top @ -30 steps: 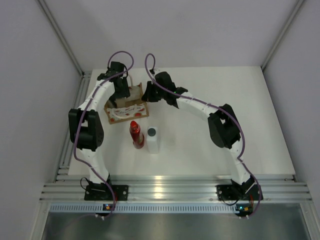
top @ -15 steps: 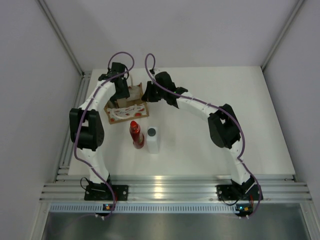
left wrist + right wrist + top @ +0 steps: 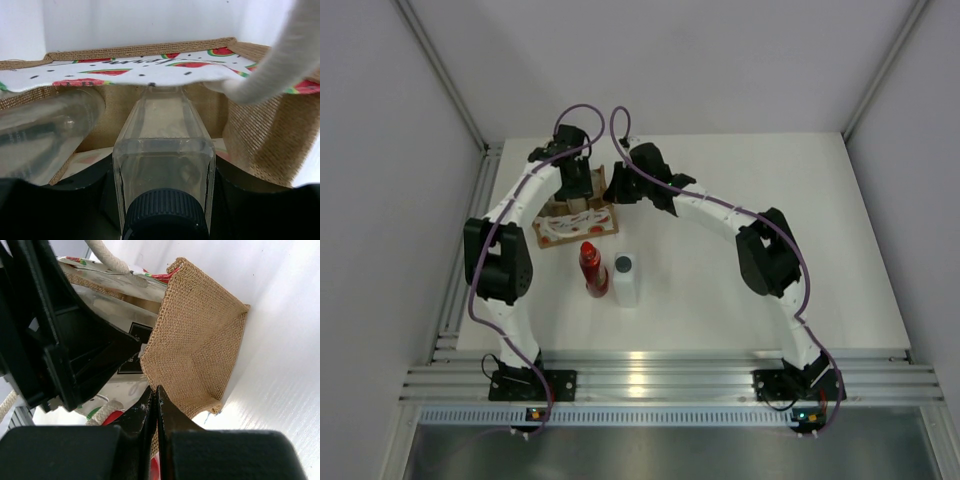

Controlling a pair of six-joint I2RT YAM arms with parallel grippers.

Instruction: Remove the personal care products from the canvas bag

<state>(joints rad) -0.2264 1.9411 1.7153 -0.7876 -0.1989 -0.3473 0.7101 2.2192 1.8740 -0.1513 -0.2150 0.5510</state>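
Next, I let go of the clear square bottle with my left gripper on the table (image 3: 676,339) by the front rail, close to the white bottle.
The canvas bag (image 3: 572,222) stands upright, open at the top, a tan tote with watermelon-print sides (image 3: 150,70) and a white rope handle (image 3: 280,55). My left gripper (image 3: 578,183) reaches into its mouth and is shut on a clear square bottle with a dark ribbed cap (image 3: 164,125), one black finger (image 3: 85,187) on each flank. A pale translucent tube (image 3: 45,130) lies beside it inside the bag. My right gripper (image 3: 156,390) is shut on the bag's burlap edge (image 3: 200,340). A red bottle (image 3: 592,268) and a white bottle with a dark cap (image 3: 625,280) stand on the table in front of the bag.
The white table (image 3: 750,190) stretches to the right. An aluminium rail (image 3: 470,230) runs along the table's left edge, close to the bag. Grey walls close in the back and both sides.
My left gripper has shifted right and deeper into the bag, its jaws have narrowed onto the clear bottle, and the bag has turned slightly. The right arm has stayed put.
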